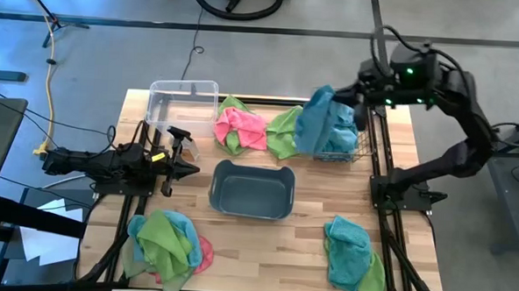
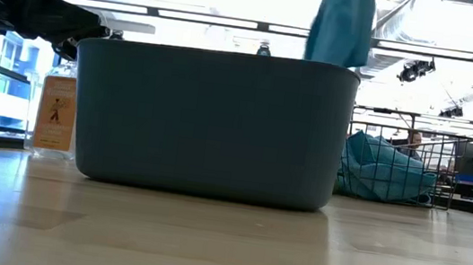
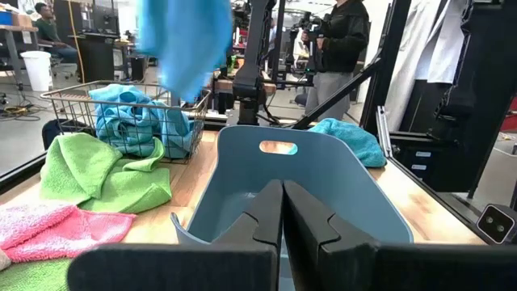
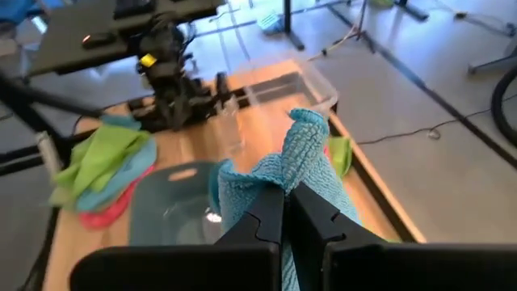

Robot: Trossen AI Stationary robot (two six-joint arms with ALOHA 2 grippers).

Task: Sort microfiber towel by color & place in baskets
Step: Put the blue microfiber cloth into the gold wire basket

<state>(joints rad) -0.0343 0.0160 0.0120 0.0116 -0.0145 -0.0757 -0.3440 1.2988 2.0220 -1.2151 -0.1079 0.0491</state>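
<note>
The blue towel will go from my right gripper onto bare wood between the wire basket and the blue and green pile point(image 1: 335, 201).
My right gripper point(image 1: 359, 108) is shut on a blue towel point(image 1: 317, 122) over the dark wire-mesh basket point(image 1: 345, 154) at the table's far right. The towel shows hanging in the low view point(image 2: 342, 23) and the left wrist view point(image 3: 186, 40). Another blue towel point(image 3: 129, 121) lies in the basket. The grey-blue tub point(image 1: 251, 191) stands mid-table and the clear bin point(image 1: 184, 103) at the far left. A pink towel point(image 1: 241, 127) and a green towel point(image 1: 282, 133) lie between bin and basket. My left gripper point(image 1: 187, 164) is shut and rests left of the tub. My right gripper pinches a bunched part of the blue towel point(image 4: 295, 166) between its two fingers point(image 4: 266, 214), several folds together. The fingers slant down from the table's far right side. The towel is lifted off the table and hangs slack below the fingers, above the wire basket.
A pile of green, blue and pink towels point(image 1: 163, 242) lies at the near left corner, and a blue and green pile point(image 1: 353, 255) at the near right. Bare wood runs along the near edge between them. People point(image 3: 339, 40) stand in the room beyond the table.
</note>
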